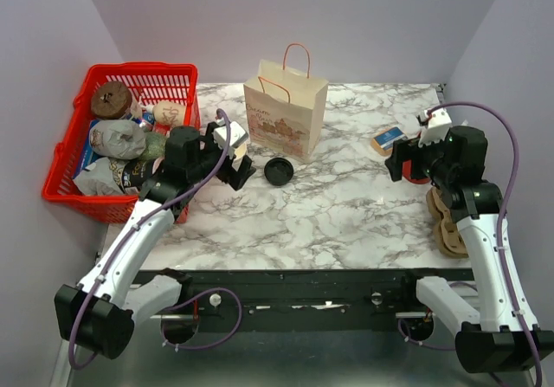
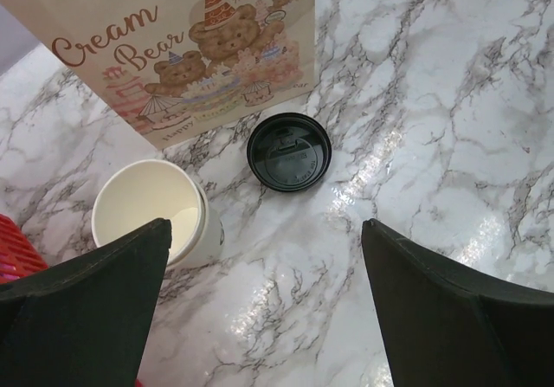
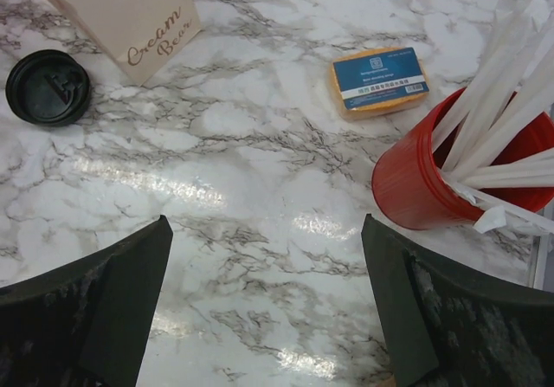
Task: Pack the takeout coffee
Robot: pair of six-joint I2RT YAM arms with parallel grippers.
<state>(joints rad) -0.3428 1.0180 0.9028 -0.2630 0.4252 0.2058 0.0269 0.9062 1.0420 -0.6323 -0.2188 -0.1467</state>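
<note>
Next, my left gripper needs to go to the whitish paper cup and close on the cup's rim [image 1: 245, 153] [image 2: 197, 238], on the side toward the black lid.
No cup with a black lid on it shows in any view. An open whitish paper cup [image 2: 151, 209] with a cream inside stands by the Cream Bear paper bag [image 1: 286, 110], which also shows in the left wrist view [image 2: 173, 49]. A loose flat black lid [image 1: 279, 171] lies on the marble in front of the bag, right of the cup [image 2: 289, 151]. My left gripper [image 1: 238, 172] is open and empty above the marble, just near of the cup and lid [image 2: 266, 231]. My right gripper [image 1: 400, 164] is open and empty at the right [image 3: 266, 222].
A red basket [image 1: 65, 158] full of packaged goods stands at the left edge. A red cup [image 3: 415, 183] of white straws and a blue-and-orange packet [image 3: 379, 80] sit at the right. Tan pieces [image 1: 448, 222] lie by the right arm.
</note>
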